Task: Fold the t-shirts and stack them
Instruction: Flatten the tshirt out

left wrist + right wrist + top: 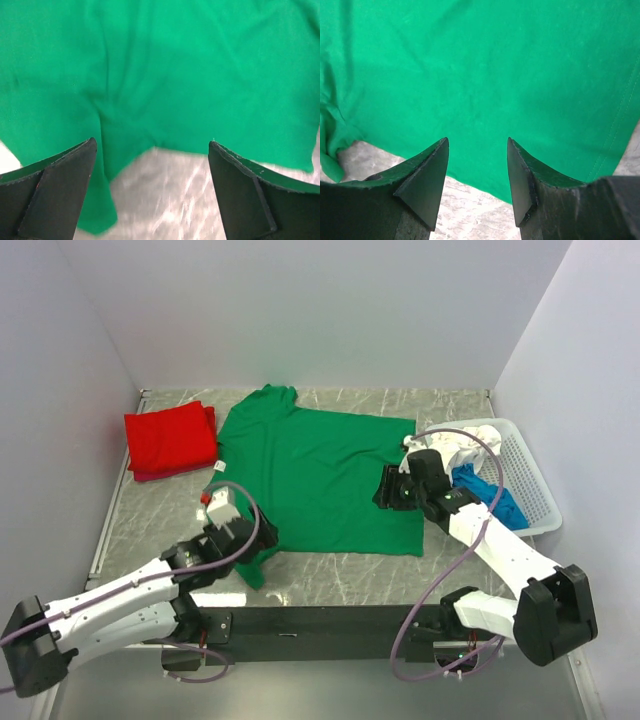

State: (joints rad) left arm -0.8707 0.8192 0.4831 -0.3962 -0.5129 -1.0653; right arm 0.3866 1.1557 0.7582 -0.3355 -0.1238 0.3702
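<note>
Next, my left gripper grips the end of the near sleeve [256,584] [100,226] of the green t-shirt, near the table's near edge.
A bright green t-shirt [320,475] lies spread flat on the marble table, neck to the left. It fills the left wrist view [175,65] and the right wrist view [485,75]. A red t-shirt [170,440] lies folded at the back left. Blue [490,495] and white [455,445] shirts lie bunched in the basket. My left gripper [262,533] is open and empty above the green shirt's near sleeve [97,200]. My right gripper [384,490] is open and empty over the shirt's right hem [485,186].
A white plastic lattice basket [530,475] stands at the right, close to my right arm. White walls enclose the table on three sides. A black bar [320,620] with the arm bases runs along the near edge.
</note>
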